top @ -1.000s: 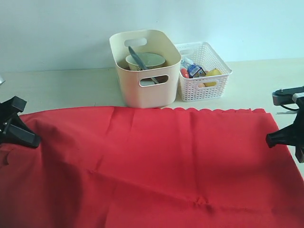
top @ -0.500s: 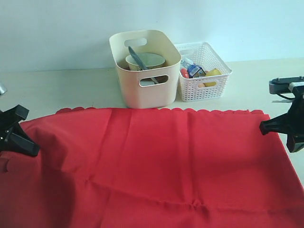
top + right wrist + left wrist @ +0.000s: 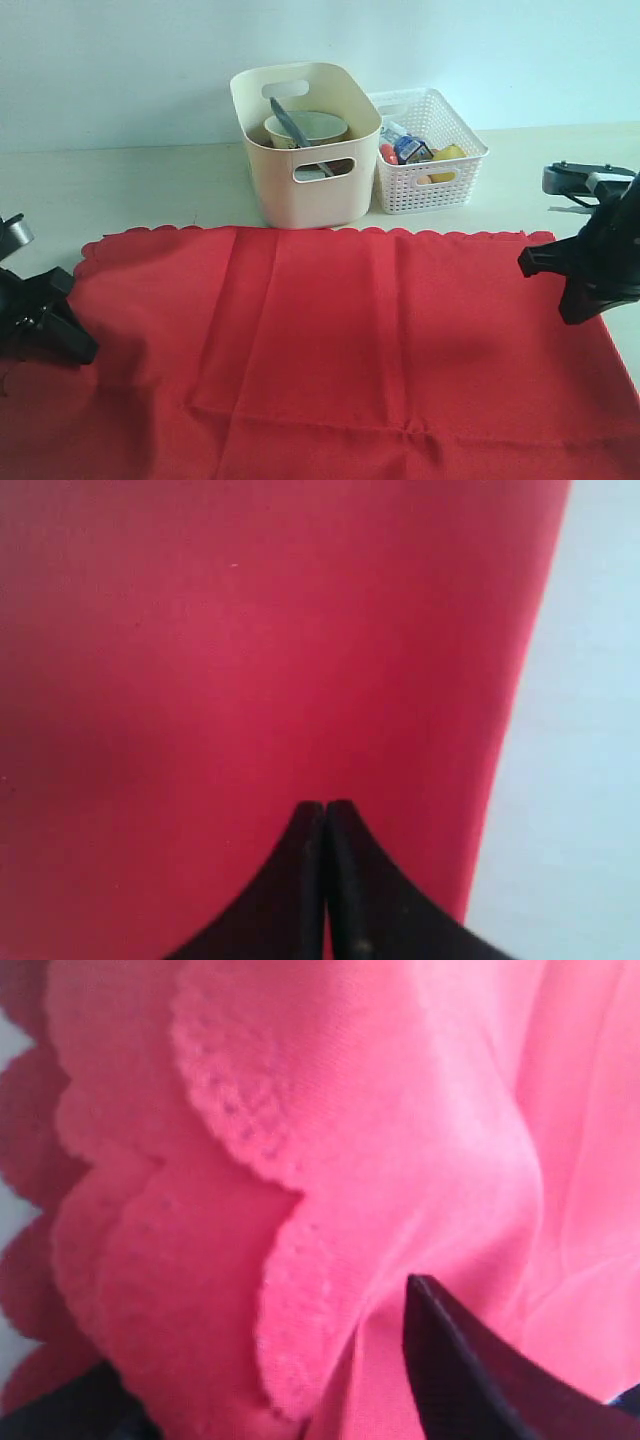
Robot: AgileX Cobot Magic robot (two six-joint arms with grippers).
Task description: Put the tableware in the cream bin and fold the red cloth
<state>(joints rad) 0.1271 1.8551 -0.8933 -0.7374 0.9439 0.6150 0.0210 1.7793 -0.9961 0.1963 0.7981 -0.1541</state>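
The red cloth's scalloped edge lies loose between my left gripper's spread fingers; I need to firmly pinch the bunched layers [image 3: 270,1385] before lifting and folding it across.
The red cloth [image 3: 340,340] lies spread over the near table, its scalloped far edge just in front of the bins. My left gripper [image 3: 70,345] sits low at the cloth's left edge. In the left wrist view its black fingers [image 3: 455,1360] stand apart, with layered scalloped cloth [image 3: 300,1160] bunched loosely between them. At the right edge, my right gripper [image 3: 565,290] has its fingertips [image 3: 325,810] pressed together, empty above the flat cloth [image 3: 250,630]. The cream bin [image 3: 305,190] holds the pale bowl [image 3: 318,125] and a dark utensil handle [image 3: 285,118]. The other tableware is hidden.
A white lattice basket [image 3: 440,185] with toy foods and a small carton stands right of the cream bin. Bare table [image 3: 140,185] stretches behind the cloth on the left, and a strip [image 3: 560,170] shows behind it on the right.
The left gripper has come down and the right one has moved inward. The cloth's scalloped far-left corner has come into view and settled flat, and the raised left side of the cloth has lowered.
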